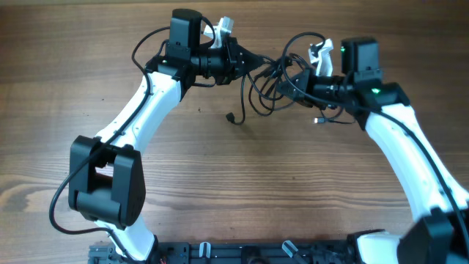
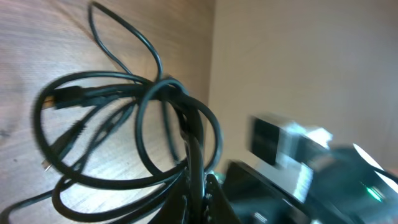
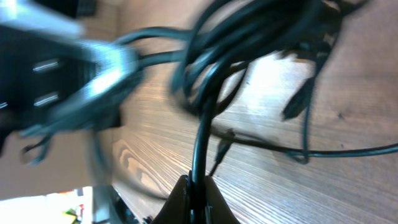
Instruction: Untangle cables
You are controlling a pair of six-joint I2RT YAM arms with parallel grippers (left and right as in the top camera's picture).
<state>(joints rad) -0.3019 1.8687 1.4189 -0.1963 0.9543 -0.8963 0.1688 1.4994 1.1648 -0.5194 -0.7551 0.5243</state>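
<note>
The cable loops cross in a knot where both grippers' strands of cable meet, so next I lower the heap of cables and regrasp its loops (image 1: pixel 264 94) from above with my left gripper.
A bunch of thin black cables (image 1: pixel 275 77) hangs in tangled loops between my two grippers, above the far middle of the wooden table. My left gripper (image 1: pixel 253 62) is shut on a strand at the bunch's left side; in the left wrist view its jaws (image 2: pixel 200 190) pinch a cable (image 2: pixel 155 118) with loops spread over the wood. My right gripper (image 1: pixel 302 82) is shut on a strand at the right side; the right wrist view shows its jaws (image 3: pixel 198 193) clamped on a cable (image 3: pixel 205 124) running up into the blurred knot. A plug end (image 1: pixel 231 116) dangles at lower left.
The wooden table (image 1: pixel 242 183) runs under both arms. A white-and-silver plug end (image 1: pixel 320 119) lies near the right arm. The right arm's blurred body (image 2: pixel 311 168) fills the left wrist view's right side. A dark rail (image 1: pixel 242 253) runs along the near edge.
</note>
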